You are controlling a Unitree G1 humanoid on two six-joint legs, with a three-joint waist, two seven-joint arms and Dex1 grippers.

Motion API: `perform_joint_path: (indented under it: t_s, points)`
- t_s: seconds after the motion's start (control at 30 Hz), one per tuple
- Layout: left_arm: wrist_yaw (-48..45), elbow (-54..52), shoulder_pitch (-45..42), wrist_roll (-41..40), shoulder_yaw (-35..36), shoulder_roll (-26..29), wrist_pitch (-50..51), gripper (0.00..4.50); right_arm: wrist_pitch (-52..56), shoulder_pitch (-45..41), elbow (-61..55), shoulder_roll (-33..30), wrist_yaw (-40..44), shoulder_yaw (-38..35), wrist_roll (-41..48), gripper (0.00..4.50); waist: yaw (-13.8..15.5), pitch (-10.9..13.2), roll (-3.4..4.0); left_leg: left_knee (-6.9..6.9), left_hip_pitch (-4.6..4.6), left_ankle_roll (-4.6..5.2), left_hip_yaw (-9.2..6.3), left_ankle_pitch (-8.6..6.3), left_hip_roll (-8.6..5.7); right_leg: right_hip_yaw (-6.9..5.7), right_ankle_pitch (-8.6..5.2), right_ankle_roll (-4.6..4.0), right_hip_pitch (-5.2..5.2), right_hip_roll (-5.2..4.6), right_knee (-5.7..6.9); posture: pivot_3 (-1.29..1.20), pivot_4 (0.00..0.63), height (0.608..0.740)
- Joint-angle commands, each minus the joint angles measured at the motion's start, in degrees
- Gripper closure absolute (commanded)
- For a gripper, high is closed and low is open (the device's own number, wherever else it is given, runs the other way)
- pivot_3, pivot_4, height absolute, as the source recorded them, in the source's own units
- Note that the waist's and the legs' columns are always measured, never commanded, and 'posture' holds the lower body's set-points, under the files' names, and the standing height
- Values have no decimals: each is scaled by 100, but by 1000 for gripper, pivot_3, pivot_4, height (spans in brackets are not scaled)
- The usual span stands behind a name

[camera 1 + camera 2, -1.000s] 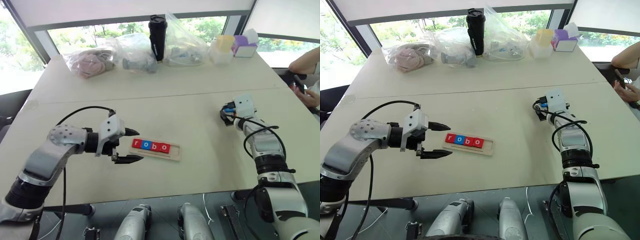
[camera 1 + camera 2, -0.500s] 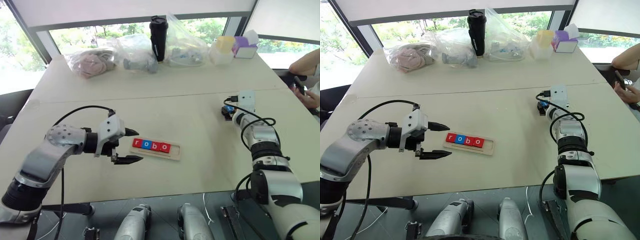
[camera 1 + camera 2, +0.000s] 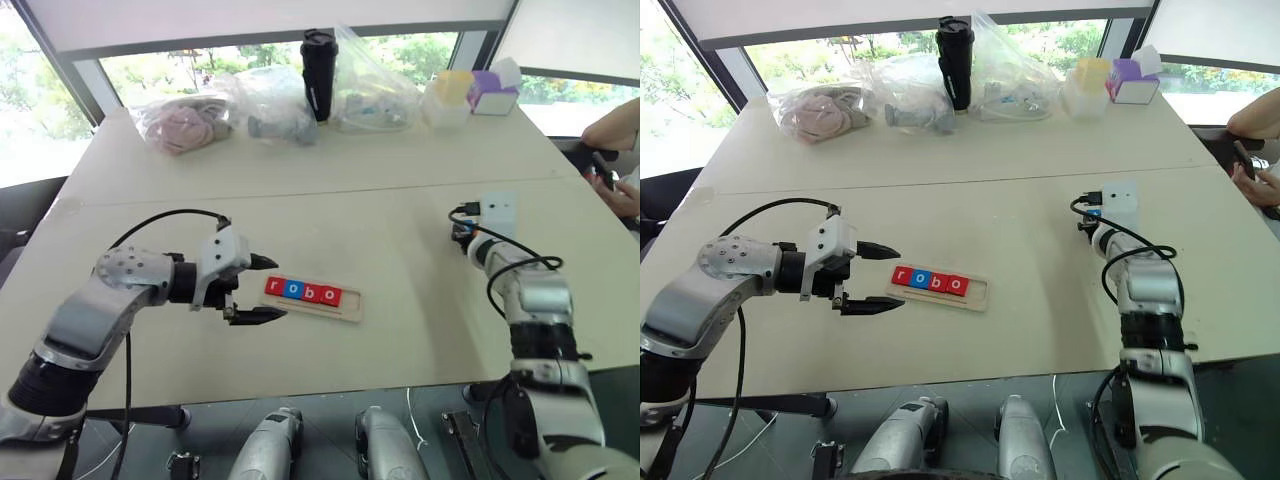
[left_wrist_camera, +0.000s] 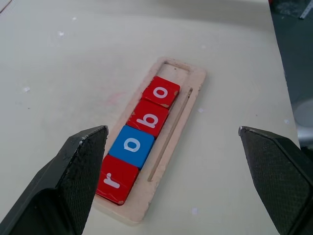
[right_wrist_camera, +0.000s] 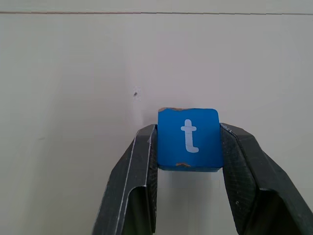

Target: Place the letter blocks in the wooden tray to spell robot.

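Note:
My right gripper will set the t block down and take its top and bottom edges (image 5: 189, 110), because it now pinches the side of the t block that must meet the red o.
The wooden tray (image 3: 350, 303) lies mid-table with four letter blocks (image 3: 300, 291) in it reading r, o, b, o: red r (image 4: 113, 180), blue o (image 4: 131, 146), red b (image 4: 149, 119), red o (image 4: 161, 91). The slot past the last o is bare. My left gripper (image 3: 277, 289) hovers open at the tray's left end, one finger on either side of the row. Off to the right, my right gripper (image 5: 189, 128) is shut on the blue t block (image 5: 188, 144), held just above the table; its wrist (image 3: 497, 212) stands well apart from the tray.
Along the far edge stand plastic bags (image 3: 270, 105), a black bottle (image 3: 317, 62), a yellow cup (image 3: 450, 85) and a purple box (image 3: 493, 92). A person's arm (image 3: 610, 125) rests at the right side. A seam (image 3: 300, 190) crosses the table.
My right gripper has closed on the t block, rolled its wrist and drawn back toward me, lifting slightly. The left gripper and the tray are as before.

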Motion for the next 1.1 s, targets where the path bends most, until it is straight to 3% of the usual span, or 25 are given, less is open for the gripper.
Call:
perform_joint_path:
  t_s: [0.03,0.1,0.2,0.57,0.7,0.8,0.97,1.1]
  points:
    - [-63,-34,-67,-34,113,39,-118,0,1775,169,-1791,790,-473,-551,188,3314,6,-1,1,1,0,0,1,0,4,0,1,-4,-1,5,0,0,150,740]
    - [-105,27,-136,-27,90,33,-139,0,3058,358,-2959,1770,-672,-628,114,3314,19,-3,3,0,1,-1,-2,1,21,0,6,-15,-3,20,0,0,150,740]
    - [-157,128,-229,-7,60,15,-177,0,3490,588,-3599,2388,-812,-262,107,3314,15,-5,12,-1,2,-11,-5,7,35,-3,6,-47,-10,31,5,0,150,740]
    - [-195,400,-404,34,47,-98,-256,0,3490,983,-3612,2267,-927,432,-96,3314,-5,-5,12,-3,4,-24,7,15,34,-9,18,-57,-1,27,-20,0,150,740]
    - [-159,348,-327,32,47,-115,-262,0,3490,1114,-3615,2262,-714,455,15,1328,-1,-5,12,-9,4,-24,5,15,40,-9,24,-46,-5,32,-18,0,150,740]
    - [-172,362,-273,40,62,-85,-284,0,3490,1032,-3813,1539,-79,424,355,45,1,-5,12,-4,4,-24,7,15,37,-9,23,-47,-1,29,-20,0,150,740]
    - [-209,448,-255,77,69,-47,-338,0,2755,1023,-3718,-540,1828,97,1307,45,28,-4,9,1,4,-23,10,15,35,-14,14,-59,13,25,-30,0,150,740]
    - [-281,514,-304,114,45,-24,-393,0,710,1612,-3053,-2171,3518,269,1443,45,24,-3,3,-1,2,-16,15,11,40,-19,14,-49,17,25,-35,0,150,740]
